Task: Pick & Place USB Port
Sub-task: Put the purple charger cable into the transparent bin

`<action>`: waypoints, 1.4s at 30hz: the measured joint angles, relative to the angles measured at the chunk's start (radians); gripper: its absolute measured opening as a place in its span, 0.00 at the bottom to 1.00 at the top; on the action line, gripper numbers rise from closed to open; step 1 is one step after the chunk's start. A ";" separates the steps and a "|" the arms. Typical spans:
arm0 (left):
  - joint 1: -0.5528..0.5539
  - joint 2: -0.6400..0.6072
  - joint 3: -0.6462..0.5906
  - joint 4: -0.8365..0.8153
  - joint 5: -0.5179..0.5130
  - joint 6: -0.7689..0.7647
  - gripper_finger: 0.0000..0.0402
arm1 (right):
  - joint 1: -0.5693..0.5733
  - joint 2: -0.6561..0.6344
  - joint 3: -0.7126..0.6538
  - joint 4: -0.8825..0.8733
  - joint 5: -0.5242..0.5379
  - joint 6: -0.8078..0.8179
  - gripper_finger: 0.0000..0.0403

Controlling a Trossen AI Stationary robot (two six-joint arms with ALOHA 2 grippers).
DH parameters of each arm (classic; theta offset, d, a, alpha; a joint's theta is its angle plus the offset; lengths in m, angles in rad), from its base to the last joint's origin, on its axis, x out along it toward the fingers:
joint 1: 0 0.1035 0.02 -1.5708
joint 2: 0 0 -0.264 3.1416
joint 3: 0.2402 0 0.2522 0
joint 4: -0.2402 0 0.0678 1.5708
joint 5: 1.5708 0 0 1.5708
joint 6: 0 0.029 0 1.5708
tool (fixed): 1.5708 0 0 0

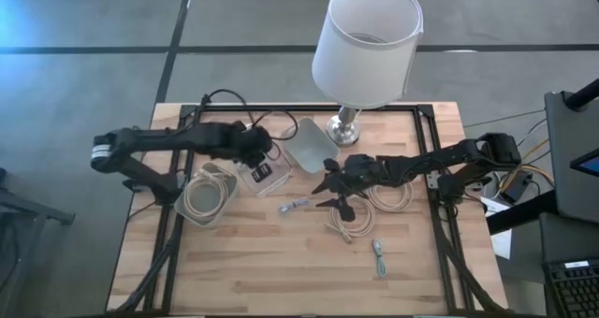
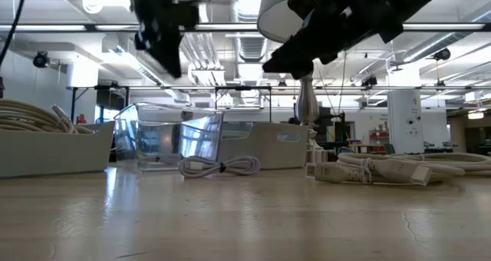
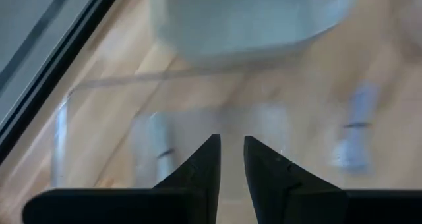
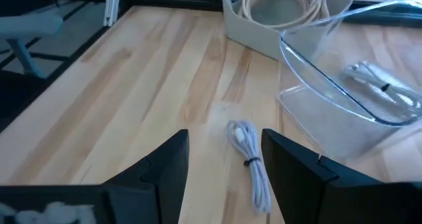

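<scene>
The right gripper I use will shut on the black tie (image 1: 294,205) (image 4: 252,161) around the middle of the light purple bundled USB cable beside the clear container.
A small light purple bundled USB cable (image 1: 295,206) lies on the wooden table, between the clear container and the loose cables; it also shows in the low view (image 2: 219,166) and the right wrist view (image 4: 251,159). My right gripper (image 1: 328,184) is open and empty, raised above the table just right of this cable (image 4: 224,159). My left gripper (image 1: 258,151) hovers above a clear plastic container (image 1: 265,174) that holds bundled cables (image 3: 160,151). Its fingers (image 3: 231,159) are nearly together with nothing between them.
A grey bin with a coiled cable (image 1: 208,195) stands left of the clear container, and another grey bin (image 1: 309,145) stands behind it. A lamp (image 1: 365,47) stands at the far edge. Loose cables (image 1: 388,196) and another bundle (image 1: 379,257) lie to the right.
</scene>
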 joint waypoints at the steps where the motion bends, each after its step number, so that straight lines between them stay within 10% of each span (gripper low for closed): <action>1: -0.025 -0.016 -0.001 0.026 0.000 -0.002 0.17 | 0.000 0.015 0.000 0.018 0.000 0.003 0.46; 11: -0.260 -0.047 -0.013 0.189 -0.041 -0.012 0.17 | 0.000 0.229 0.073 0.117 0.000 0.024 0.46; 20: -0.302 -0.027 -0.013 0.198 -0.068 -0.012 0.17 | 0.002 0.383 0.341 -0.381 0.204 0.042 0.43; 27: -0.302 -0.027 -0.014 0.199 -0.070 -0.012 0.17 | 0.005 0.473 0.443 -0.440 0.228 0.027 0.37; 42: -0.302 -0.025 -0.014 0.198 -0.068 -0.012 0.17 | 0.056 0.393 0.452 -0.547 0.298 0.025 0.30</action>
